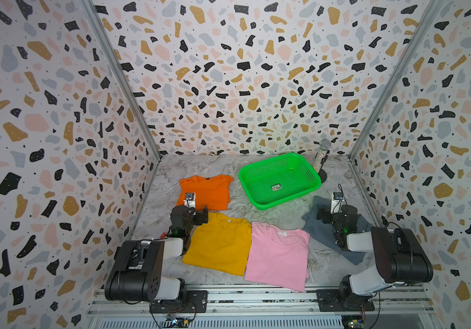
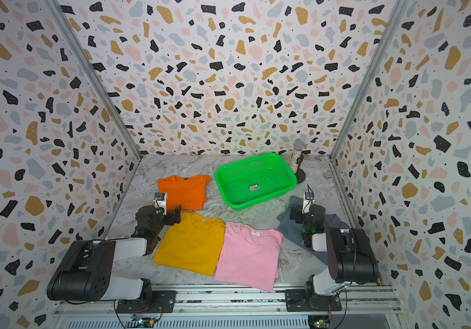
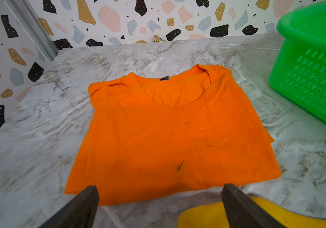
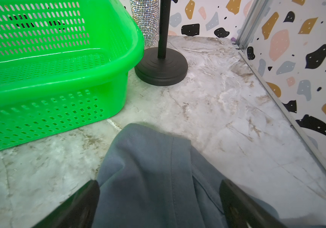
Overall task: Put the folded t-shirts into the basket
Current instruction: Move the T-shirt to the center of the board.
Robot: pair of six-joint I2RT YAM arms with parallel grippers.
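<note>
Next, I move my right gripper next to the pink t-shirt's shoulder (image 1: 302, 232) nearest the grey-blue t-shirt and close it there, just beside the pink t-shirt's collar.
Four folded t-shirts lie on the marble table: orange (image 1: 210, 189) (image 3: 168, 138) at the back left, mustard yellow (image 1: 220, 245) and pink (image 1: 278, 256) in front, grey-blue (image 1: 312, 225) (image 4: 148, 177) at the right, partly hidden under the right arm. The green basket (image 1: 271, 168) (image 4: 39, 79) stands empty at the back right, with a sticker on its floor. My left gripper (image 1: 193, 210) (image 3: 160, 189) hangs open just above the orange shirt's near edge. Over the grey-blue shirt my right gripper (image 1: 334, 210) (image 4: 159, 183) is open, its jaws straddling the cloth.
A glittery microphone (image 1: 323, 155) on a black round-based stand (image 4: 161, 67) is right behind the basket's far right corner. A small gold object (image 3: 158, 38) lies by the back wall. Patterned walls close in three sides.
</note>
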